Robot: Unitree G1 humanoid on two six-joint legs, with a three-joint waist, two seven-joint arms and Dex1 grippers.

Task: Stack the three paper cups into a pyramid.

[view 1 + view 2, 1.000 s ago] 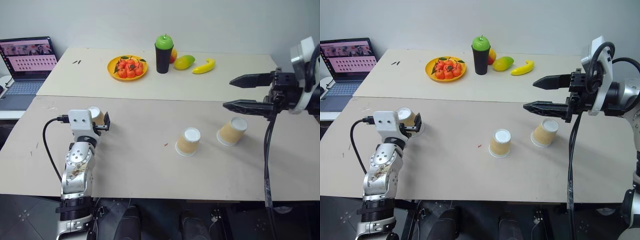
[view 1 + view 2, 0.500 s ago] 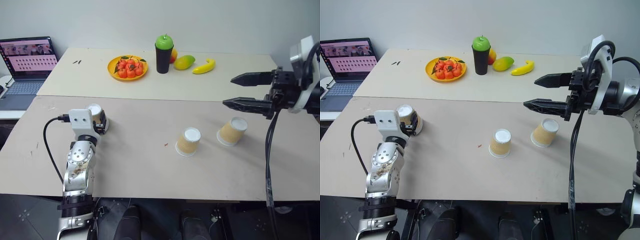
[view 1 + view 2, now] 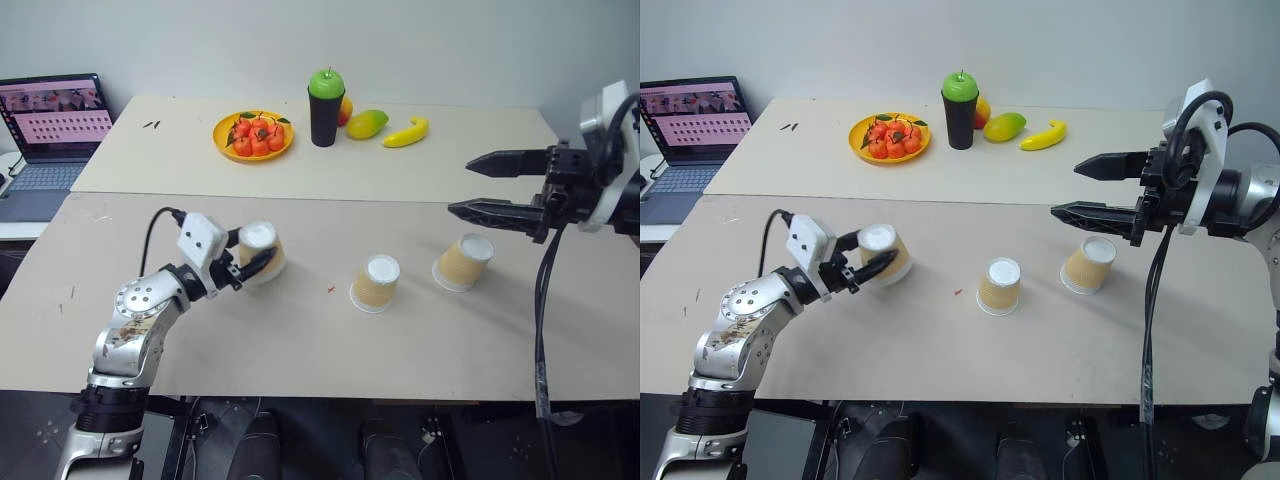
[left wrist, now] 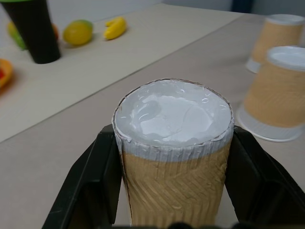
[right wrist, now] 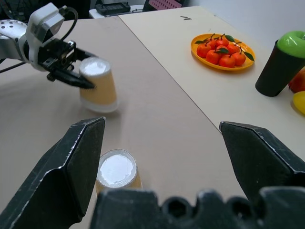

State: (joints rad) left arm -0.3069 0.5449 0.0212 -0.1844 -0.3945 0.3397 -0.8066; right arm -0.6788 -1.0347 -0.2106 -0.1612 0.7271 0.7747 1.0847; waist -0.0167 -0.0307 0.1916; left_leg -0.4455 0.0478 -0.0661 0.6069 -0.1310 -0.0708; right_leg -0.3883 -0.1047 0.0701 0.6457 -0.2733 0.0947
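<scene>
Next, my left gripper releases the paper cup on the near table (image 3: 327,304), right up against the middle cup.
Three tan paper cups stand upside down, white bottoms up, on the near table. My left gripper (image 3: 256,260) is shut on the left cup (image 3: 263,250), its black fingers (image 4: 95,181) pressing both sides; the cup leans a little, low over the table. The middle cup (image 3: 377,283) stands alone near the table's centre. To its right, the third cup (image 3: 465,262) tilts slightly. My right gripper (image 3: 459,187) hovers open above and just behind that cup, pointing left, with nothing between its fingers.
On the far table are a black tumbler with a green apple on top (image 3: 327,107), an orange plate of small red fruit (image 3: 254,135), a mango (image 3: 369,123) and a banana (image 3: 407,132). A laptop (image 3: 55,125) sits at the far left. A seam divides the two tables.
My left gripper shut on the left cup and swung right with it, toward the middle cup, its wrist turning to point right. The right gripper stayed put.
</scene>
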